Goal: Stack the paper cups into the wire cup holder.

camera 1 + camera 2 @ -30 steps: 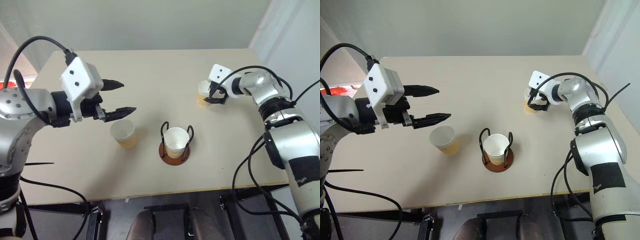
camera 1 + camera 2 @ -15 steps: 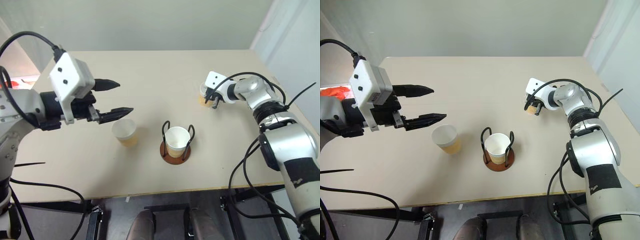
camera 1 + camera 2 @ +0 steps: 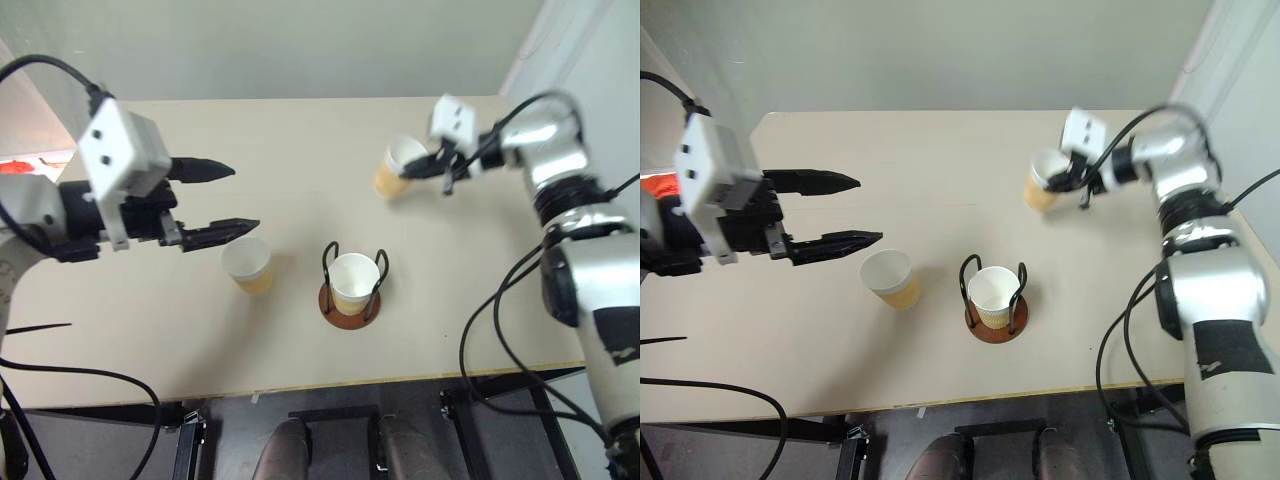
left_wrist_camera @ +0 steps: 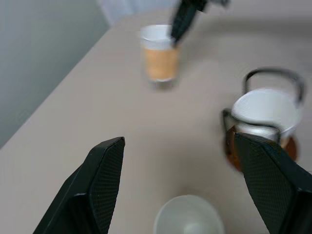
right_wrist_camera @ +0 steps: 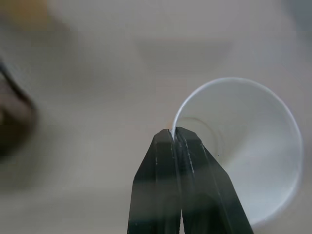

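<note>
I will release my right gripper's paper cup inside the cup standing in the wire cup holder [image 3: 355, 278].
One paper cup [image 3: 397, 167] hangs tilted above the table's back right, my right gripper [image 3: 422, 168] shut on its white rim [image 5: 195, 105]. A second cup [image 3: 352, 281] stands inside the wire cup holder [image 3: 343, 313] at the table's middle front. A third cup [image 3: 247, 265] stands upright on the table to the holder's left. My left gripper [image 3: 243, 197] hovers open just above and behind that third cup, empty. The left wrist view looks between its fingers [image 4: 100, 187] at the third cup [image 4: 187, 222], the holder [image 4: 234, 148] and the lifted cup [image 4: 159, 61].
The beige table [image 3: 300, 140] ends in a front edge [image 3: 300, 378] close to me. Black cables [image 3: 490, 330] hang off its right front corner. A pale wall stands behind the table, and something red [image 3: 22, 165] lies beyond the left edge.
My right gripper closed on the far cup's rim and lifted it off the table, up and a little toward the holder. The left gripper stayed open, drawing back slightly.
</note>
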